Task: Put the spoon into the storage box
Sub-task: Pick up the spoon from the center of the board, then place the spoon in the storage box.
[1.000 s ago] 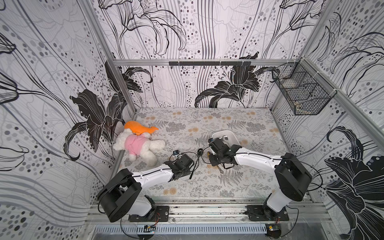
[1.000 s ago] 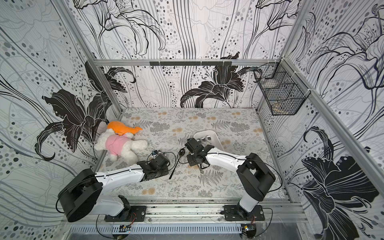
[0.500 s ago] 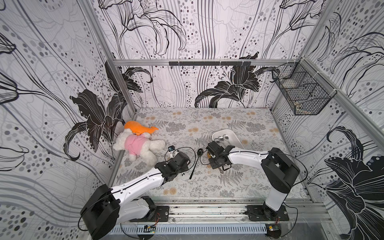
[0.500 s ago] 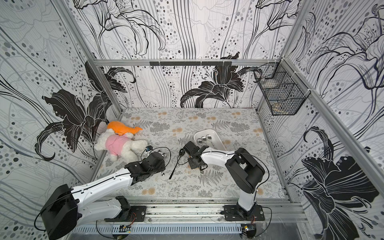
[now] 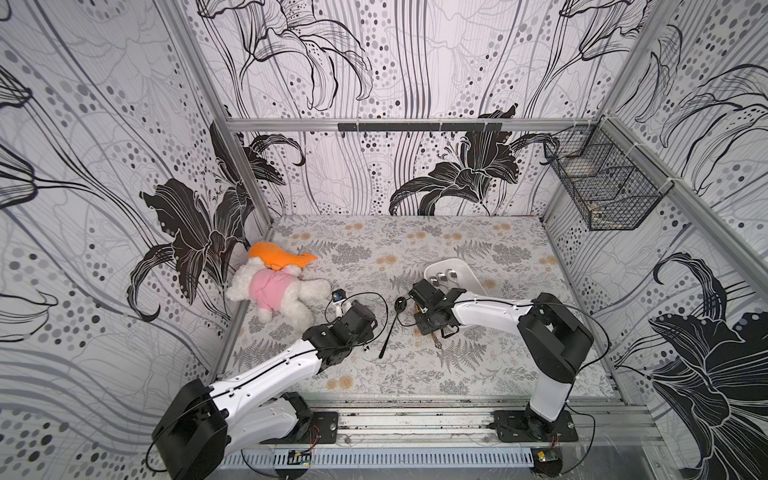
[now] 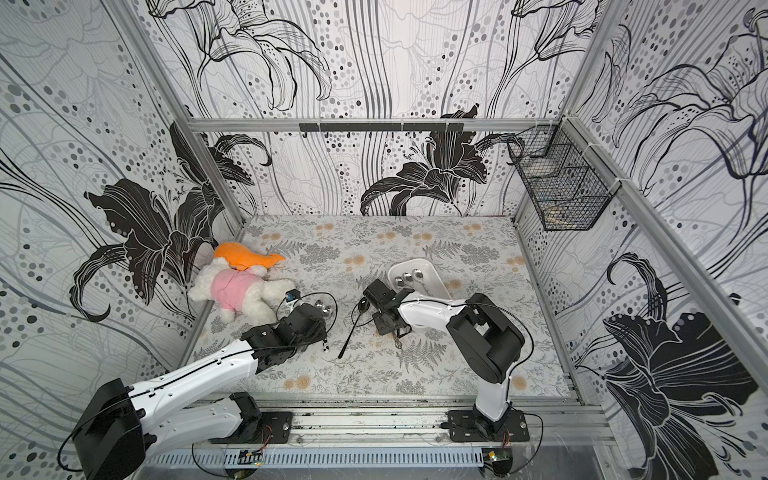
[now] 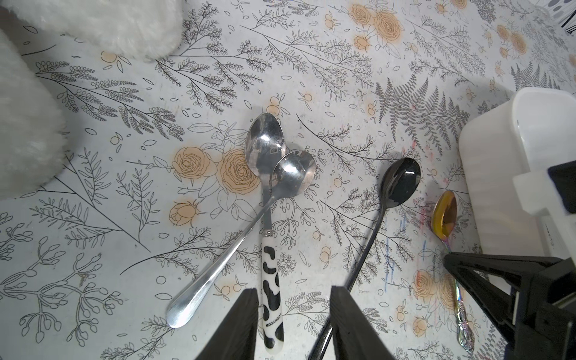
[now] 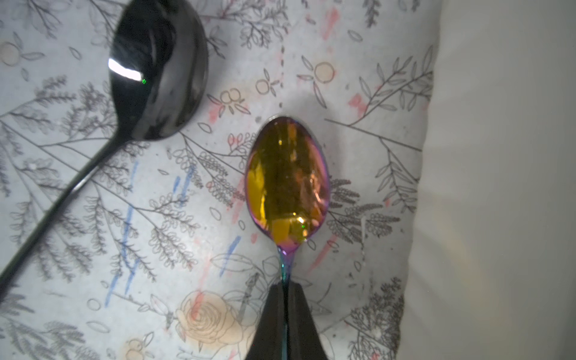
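Observation:
I will release the iridescent gold spoon with my right gripper onto the middle spoon inside the white storage box (image 5: 446, 296).
My right gripper (image 8: 285, 285) is shut on the thin handle of an iridescent gold spoon (image 8: 286, 184), which lies on the floral mat right beside the white storage box (image 8: 498, 187). In both top views the storage box (image 5: 451, 261) holds three spoons. A long black spoon (image 7: 400, 180) lies between the two arms. My left gripper (image 7: 294, 290) is open above the mat, low over the end of a cow-patterned spoon handle (image 7: 271, 280). A plain silver spoon (image 7: 293, 174) crosses that one.
A white plush toy (image 5: 274, 286) in pink with an orange toy beside it lies at the left wall, close to my left arm. A black wire basket (image 5: 602, 191) hangs on the right wall. The enclosure's patterned walls close in the mat on three sides.
My right gripper has moved toward the near left beside the box and shut on the gold spoon's handle. My left arm has drawn back and up, and its gripper stays open.

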Action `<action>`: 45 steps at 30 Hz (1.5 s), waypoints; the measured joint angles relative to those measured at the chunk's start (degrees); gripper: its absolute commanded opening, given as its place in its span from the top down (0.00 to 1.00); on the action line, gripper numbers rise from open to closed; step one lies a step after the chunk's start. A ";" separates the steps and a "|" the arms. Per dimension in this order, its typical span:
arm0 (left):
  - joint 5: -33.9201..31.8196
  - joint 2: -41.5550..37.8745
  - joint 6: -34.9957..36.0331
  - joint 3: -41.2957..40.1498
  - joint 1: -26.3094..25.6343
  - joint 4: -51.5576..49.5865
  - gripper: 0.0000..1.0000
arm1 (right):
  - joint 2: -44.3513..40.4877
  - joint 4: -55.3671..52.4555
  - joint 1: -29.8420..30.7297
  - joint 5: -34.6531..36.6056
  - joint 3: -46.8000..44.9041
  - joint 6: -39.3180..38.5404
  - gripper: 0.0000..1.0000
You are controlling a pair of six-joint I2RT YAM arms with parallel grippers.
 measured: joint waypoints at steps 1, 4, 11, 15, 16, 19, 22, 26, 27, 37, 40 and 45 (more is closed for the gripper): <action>-0.13 -0.11 0.04 0.00 0.00 -0.11 0.56 | 0.00 -0.28 0.00 0.00 0.68 -0.02 1.00; -0.20 -0.68 0.04 0.00 0.00 -0.17 0.56 | -0.11 -0.85 0.00 0.15 2.95 -0.02 1.00; -0.42 -0.96 0.07 0.00 0.00 -0.20 0.56 | -3.30 -2.99 -1.40 0.46 7.30 -0.33 1.00; -0.63 -1.40 0.07 0.00 0.00 -0.35 0.56 | -6.29 -4.07 -5.75 0.44 9.09 -0.79 1.00; -0.68 -1.64 0.07 0.00 0.00 -0.37 0.56 | -6.99 -4.22 -7.23 0.42 9.44 -0.96 1.00; -0.87 -2.27 0.07 0.00 0.00 -0.37 0.56 | -8.74 -4.46 -11.67 -0.04 9.51 -1.88 1.00; -1.01 -2.75 0.07 -0.02 0.00 -0.37 0.56 | -8.94 -4.55 -15.10 -0.07 9.51 -2.49 1.00; -0.98 -2.80 0.09 -0.02 0.00 -0.33 0.56 | -6.86 -4.68 -17.05 -0.37 9.60 -3.72 1.00; -0.98 -2.73 0.11 -0.02 0.00 -0.33 0.56 | -5.77 -4.74 -17.44 -0.55 9.79 -4.04 1.00; -0.83 -1.03 0.33 -0.02 0.00 -0.02 0.56 | 4.37 -6.84 -18.47 -0.94 12.96 -8.07 1.00; -0.72 -0.50 0.39 -0.02 0.00 0.00 0.56 | 6.25 -7.37 -18.47 -0.92 14.19 -8.52 1.00; -0.57 -0.20 0.55 -0.02 0.00 0.00 0.56 | 7.80 -7.61 -18.47 -0.92 14.95 -9.53 0.99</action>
